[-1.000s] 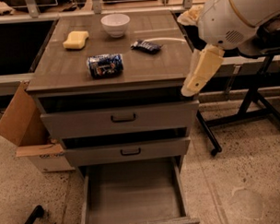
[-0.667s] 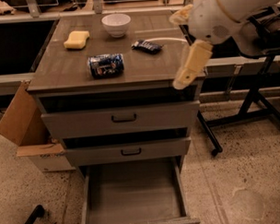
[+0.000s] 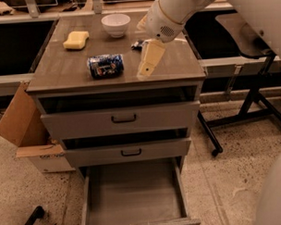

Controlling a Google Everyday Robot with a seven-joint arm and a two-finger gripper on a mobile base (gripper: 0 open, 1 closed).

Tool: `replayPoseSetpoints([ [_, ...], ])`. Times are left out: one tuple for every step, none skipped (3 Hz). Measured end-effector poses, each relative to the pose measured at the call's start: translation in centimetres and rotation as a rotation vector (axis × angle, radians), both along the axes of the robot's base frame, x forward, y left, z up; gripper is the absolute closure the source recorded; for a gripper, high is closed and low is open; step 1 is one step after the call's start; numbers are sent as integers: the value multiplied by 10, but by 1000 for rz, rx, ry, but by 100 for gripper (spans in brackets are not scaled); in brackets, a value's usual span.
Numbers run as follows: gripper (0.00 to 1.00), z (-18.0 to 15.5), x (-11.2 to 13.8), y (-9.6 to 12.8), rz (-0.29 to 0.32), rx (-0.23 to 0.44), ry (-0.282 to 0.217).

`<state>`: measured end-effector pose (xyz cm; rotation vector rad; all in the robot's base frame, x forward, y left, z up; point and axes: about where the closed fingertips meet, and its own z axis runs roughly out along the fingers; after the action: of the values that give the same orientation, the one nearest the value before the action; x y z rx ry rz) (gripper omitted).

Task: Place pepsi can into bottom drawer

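Note:
The robot's gripper will close on the pepsi can's body (image 3: pixel 112 65), between the middle of the can and its end nearest the dark snack packet.
The pepsi can (image 3: pixel 105 65) lies on its side on the cabinet top, left of centre, dark blue with white and red markings. My gripper (image 3: pixel 145 69) hangs from the white arm over the cabinet top, just right of the can and apart from it, holding nothing that I can see. The bottom drawer (image 3: pixel 134 193) is pulled out at the foot of the cabinet, and its grey floor is bare. The two upper drawers with black handles stand slightly ajar.
A white bowl (image 3: pixel 115 24) and a yellow sponge (image 3: pixel 76 39) sit at the back of the cabinet top. A dark snack packet (image 3: pixel 137 44) is partly hidden behind the arm. A cardboard box (image 3: pixel 25 127) stands left of the cabinet and a black stand's legs (image 3: pixel 251 106) right.
My arm and gripper have moved left from the cabinet's right edge to over its top, close to the can. The can has not moved.

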<state>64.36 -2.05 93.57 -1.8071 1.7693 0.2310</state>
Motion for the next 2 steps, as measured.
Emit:
replayPoseSetpoints([
  [0, -1, 2, 1, -4, -2, -2],
  [0, -7, 13, 14, -13, -14, 4],
])
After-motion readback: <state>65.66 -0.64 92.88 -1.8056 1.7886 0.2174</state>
